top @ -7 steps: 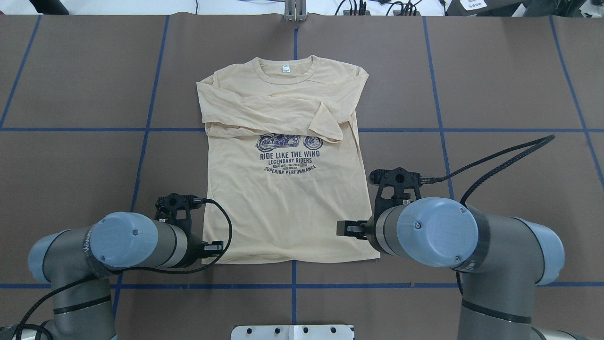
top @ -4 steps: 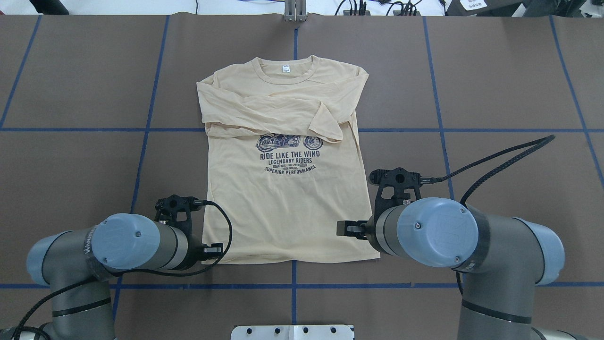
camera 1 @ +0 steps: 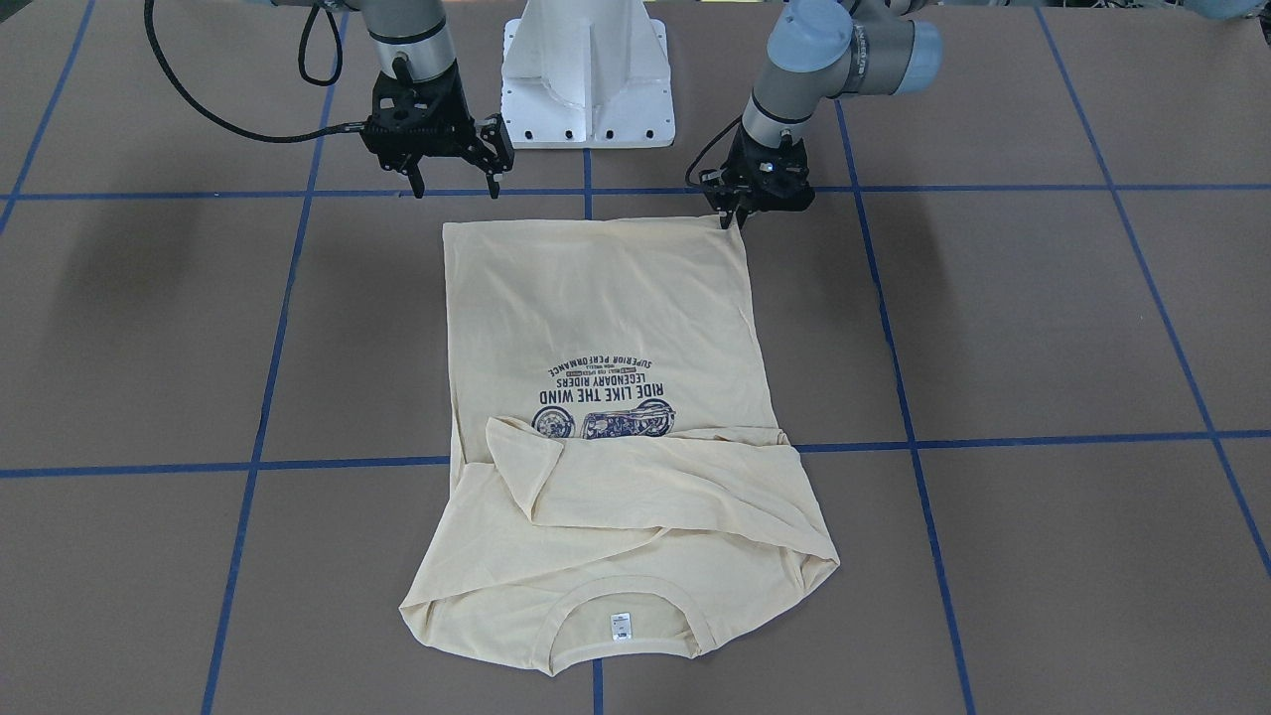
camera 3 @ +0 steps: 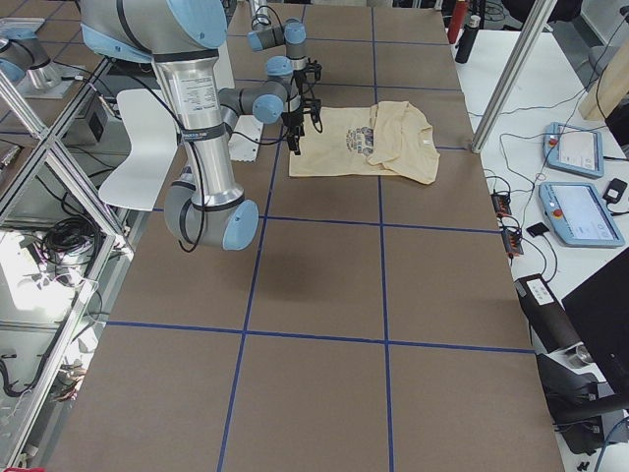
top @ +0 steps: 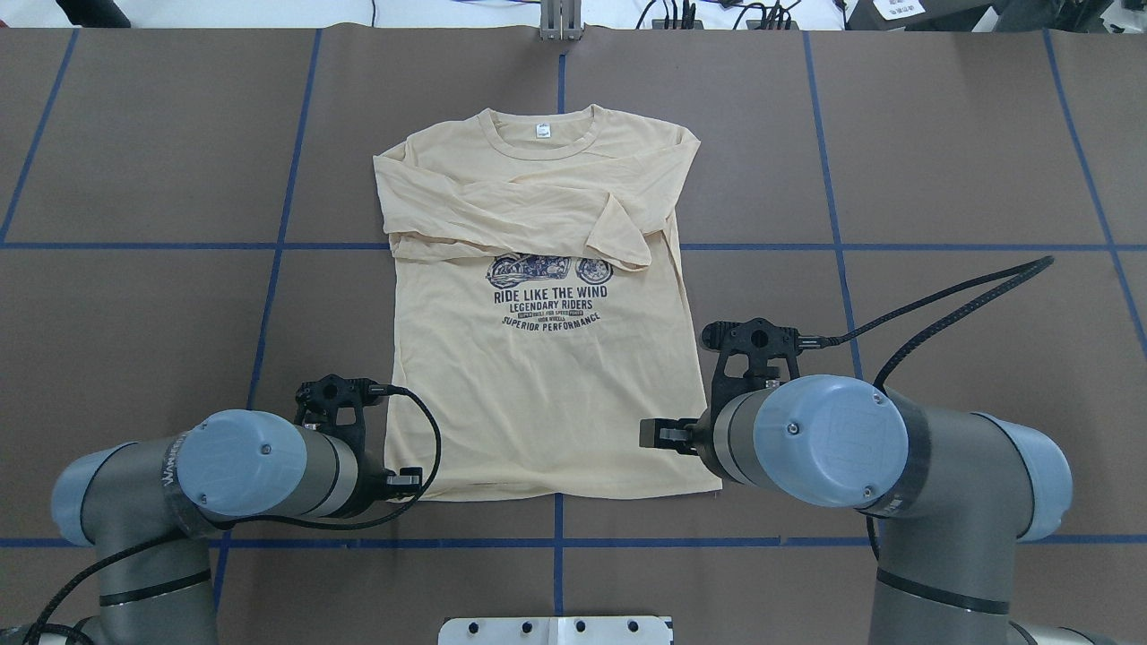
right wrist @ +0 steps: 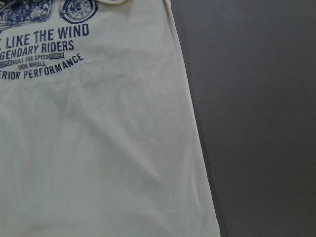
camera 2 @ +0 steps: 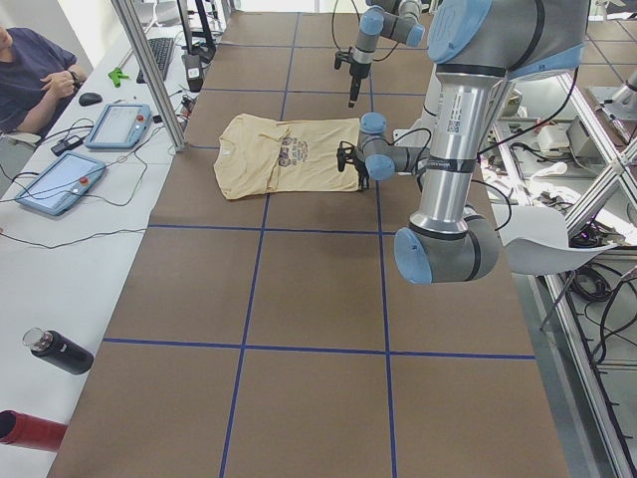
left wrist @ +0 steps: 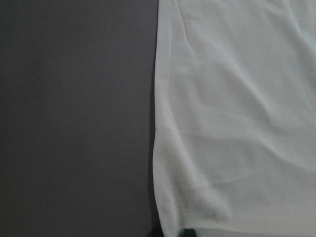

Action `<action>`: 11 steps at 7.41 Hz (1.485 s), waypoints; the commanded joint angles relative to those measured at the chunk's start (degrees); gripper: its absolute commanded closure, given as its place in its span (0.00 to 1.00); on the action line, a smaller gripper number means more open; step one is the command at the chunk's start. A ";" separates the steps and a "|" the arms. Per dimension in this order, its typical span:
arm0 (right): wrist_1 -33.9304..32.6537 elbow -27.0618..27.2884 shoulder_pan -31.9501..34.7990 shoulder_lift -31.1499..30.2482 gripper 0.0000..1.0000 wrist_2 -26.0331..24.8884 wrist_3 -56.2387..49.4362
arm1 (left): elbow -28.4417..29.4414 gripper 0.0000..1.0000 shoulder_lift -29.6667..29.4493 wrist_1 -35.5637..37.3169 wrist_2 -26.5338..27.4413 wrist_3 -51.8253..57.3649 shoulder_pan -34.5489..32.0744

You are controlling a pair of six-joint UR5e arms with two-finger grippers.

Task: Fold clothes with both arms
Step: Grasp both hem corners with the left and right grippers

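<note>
Next, I close my right gripper on the free hem corner [camera 1: 454, 230] of the shirt, across from the corner that my left gripper holds.
The pale cream-yellow shirt [camera 1: 606, 328] lies flat on the brown table [camera 1: 1043, 328], sleeves folded across the chest, collar far from me and hem near me; it also shows in the overhead view [top: 538, 394]. My left gripper [camera 1: 735, 218] is down at the hem's left corner with its fingers slightly apart around the cloth's edge. The left wrist view shows that hem corner [left wrist: 197, 207] very close. My right gripper [camera 1: 452, 187] is open and hangs just above the hem's right corner, apart from the cloth. In the overhead view both grippers are partly hidden under the arms.
The white pedestal base [camera 1: 586, 79] stands just behind the hem. Blue tape lines [camera 1: 993, 439] cross the table. In the left side view, two tablets [camera 2: 119, 124] and a dark bottle [camera 2: 60, 351] lie on the white side bench beside an operator.
My left arm's wrist has shifted a little toward the robot's base and down by the hem's left corner. The right arm and the shirt have not moved.
</note>
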 commanded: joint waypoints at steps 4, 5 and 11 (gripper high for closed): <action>10.97 -6.29 -2.41 -3.29 0.06 -4.05 -0.04 | -3.11 1.00 -0.42 3.89 -0.17 0.41 0.33; 10.99 -6.30 -2.68 -4.01 0.31 -5.10 -0.12 | -3.02 1.00 -0.50 3.89 -0.26 0.41 0.33; 10.37 -6.39 -6.45 -6.12 0.52 -9.14 -0.12 | -3.37 1.00 -0.42 3.71 -0.26 0.32 0.33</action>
